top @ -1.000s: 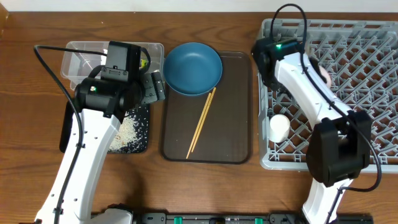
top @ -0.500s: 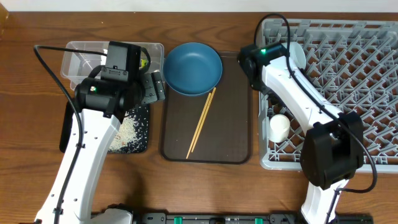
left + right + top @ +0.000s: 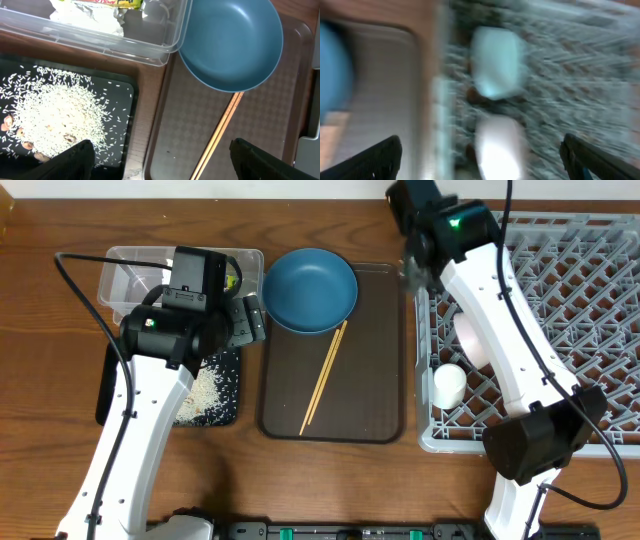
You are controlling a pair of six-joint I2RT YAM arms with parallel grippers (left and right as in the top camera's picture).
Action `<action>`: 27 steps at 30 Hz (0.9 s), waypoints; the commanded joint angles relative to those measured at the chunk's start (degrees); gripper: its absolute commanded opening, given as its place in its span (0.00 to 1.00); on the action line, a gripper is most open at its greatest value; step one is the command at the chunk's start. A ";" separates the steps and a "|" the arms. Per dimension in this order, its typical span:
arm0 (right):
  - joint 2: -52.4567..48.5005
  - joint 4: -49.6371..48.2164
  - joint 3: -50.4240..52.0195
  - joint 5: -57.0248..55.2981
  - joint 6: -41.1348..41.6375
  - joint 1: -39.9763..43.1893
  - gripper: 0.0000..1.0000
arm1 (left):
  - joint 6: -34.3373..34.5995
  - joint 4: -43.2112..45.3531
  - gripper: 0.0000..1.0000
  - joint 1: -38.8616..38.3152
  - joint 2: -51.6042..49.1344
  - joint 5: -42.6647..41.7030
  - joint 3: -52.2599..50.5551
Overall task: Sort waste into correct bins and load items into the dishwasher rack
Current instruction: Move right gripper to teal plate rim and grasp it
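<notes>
The rim of the dark blue plate is next for my right gripper, which should go there and close on the side [image 3: 354, 296] [image 3: 349, 77] facing the grey rack.
My left gripper [image 3: 250, 320] [image 3: 165, 162] hangs open over the seam between the black tray [image 3: 127, 85] of rice [image 3: 55, 120] and the brown tray. The clear tub [image 3: 90, 35] holds white tissue [image 3: 90, 17] and a wrapper [image 3: 100, 2]. The dark blue plate [image 3: 310, 290] and chopsticks [image 3: 323, 377] lie on the brown tray. My right gripper [image 3: 413, 272] [image 3: 482, 162] is open and empty over the grey rack's [image 3: 580, 310] left edge. The blurred right wrist view shows a light blue bowl [image 3: 495, 60] and a white bowl [image 3: 500, 145] in the rack. A white cup [image 3: 449, 385] sits near the rack's front left.
The brown serving tray [image 3: 370, 400] lies between the bins and the rack. My left arm [image 3: 150, 410] crosses the table's left side above the black tray. The right arm [image 3: 510, 370] reaches over the rack's left part.
The right gripper opened, let go of the white bowl in the rack, and rose toward the back left. The left arm has stayed still.
</notes>
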State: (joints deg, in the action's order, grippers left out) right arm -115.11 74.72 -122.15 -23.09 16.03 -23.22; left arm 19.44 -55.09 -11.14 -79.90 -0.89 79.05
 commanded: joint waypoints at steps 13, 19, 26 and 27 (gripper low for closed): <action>-6.43 -22.12 10.54 21.73 10.86 -1.64 0.68 | -0.74 0.04 0.89 0.20 -0.20 0.94 0.31; -12.92 -24.09 10.54 19.34 13.55 -4.11 0.66 | -0.74 0.04 0.89 0.20 -0.20 0.94 0.31; -18.75 -25.68 10.54 19.54 16.35 -4.87 0.50 | -0.74 0.04 0.89 0.20 -0.20 0.96 0.31; -19.04 -25.64 10.54 19.52 16.35 -4.87 0.46 | -0.74 0.04 0.89 0.20 -0.20 0.94 0.31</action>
State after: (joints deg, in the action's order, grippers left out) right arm -132.94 49.34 -111.53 -2.55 30.20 -27.75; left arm 19.44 -55.07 -11.14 -79.90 -0.89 79.05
